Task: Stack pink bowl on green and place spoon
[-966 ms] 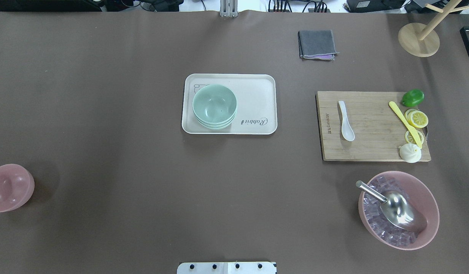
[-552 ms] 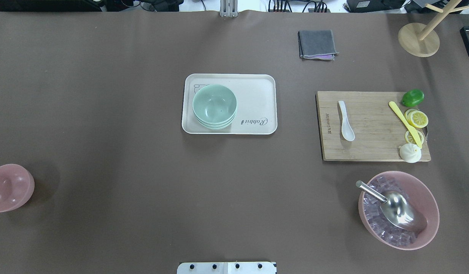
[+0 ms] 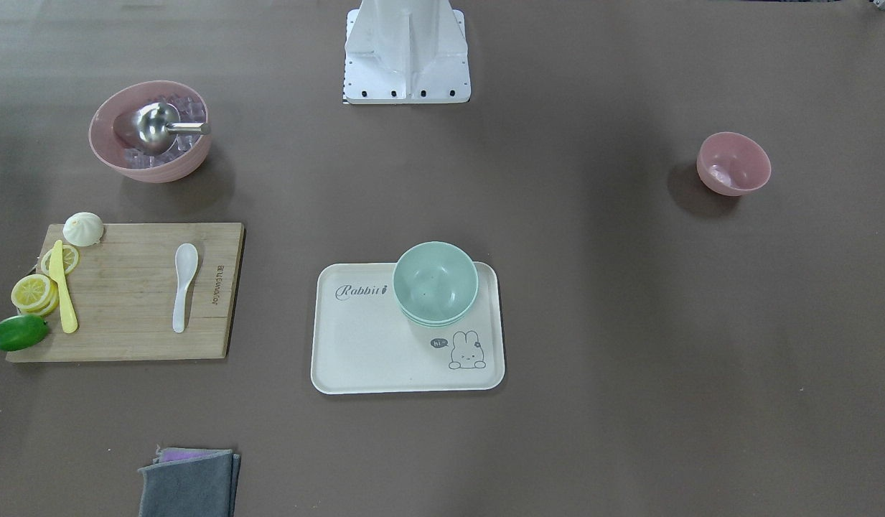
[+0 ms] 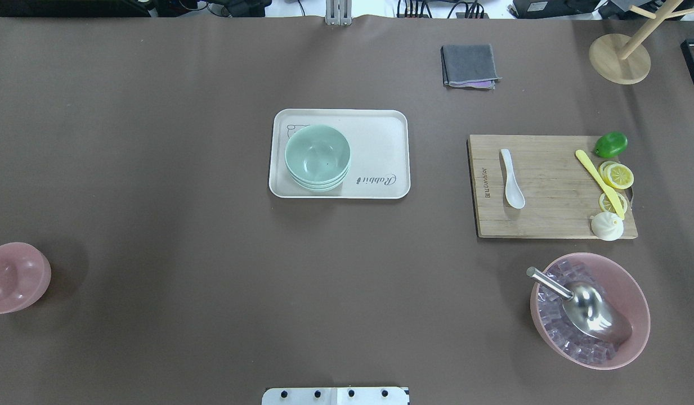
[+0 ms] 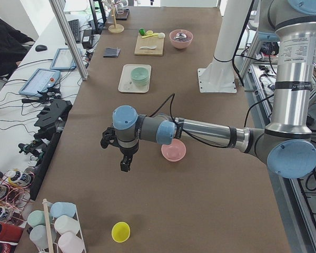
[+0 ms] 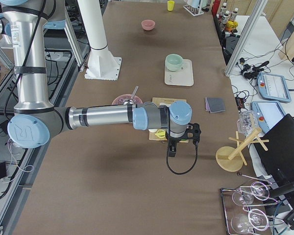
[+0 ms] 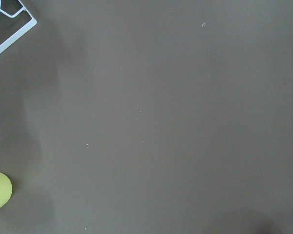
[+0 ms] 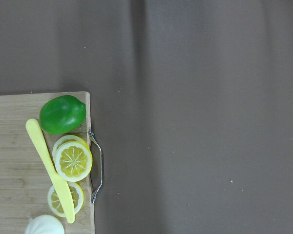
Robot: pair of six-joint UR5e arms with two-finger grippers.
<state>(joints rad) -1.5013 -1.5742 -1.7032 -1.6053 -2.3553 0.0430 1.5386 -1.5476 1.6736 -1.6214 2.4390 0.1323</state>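
The small pink bowl is next for my left gripper, which should go there and close on the bowl's rim [image 3: 768, 162], on the side farthest from the cream tray.
A small pink bowl [image 4: 12, 277] sits upright at the top view's left edge; it also shows in the front view [image 3: 733, 164]. A stack of green bowls [image 4: 317, 156] stands on the left part of a cream tray [image 4: 380, 140]. A white spoon [image 4: 511, 179] lies on the wooden cutting board [image 4: 549, 222]. My left gripper [image 5: 124, 167] shows only in the exterior left view, hovering to the left of the pink bowl [image 5: 173, 151] there. My right gripper [image 6: 169, 152] shows only in the exterior right view, beyond the board's lemon end. I cannot tell whether either is open or shut.
A large pink bowl [image 4: 634, 298] of ice cubes with a metal scoop sits front right. On the board lie a lime [image 8: 62, 114], lemon slices, a yellow knife [image 8: 49, 165] and a bun. A grey cloth [image 4: 469, 65] and a wooden stand [image 4: 619, 59] are at the back.
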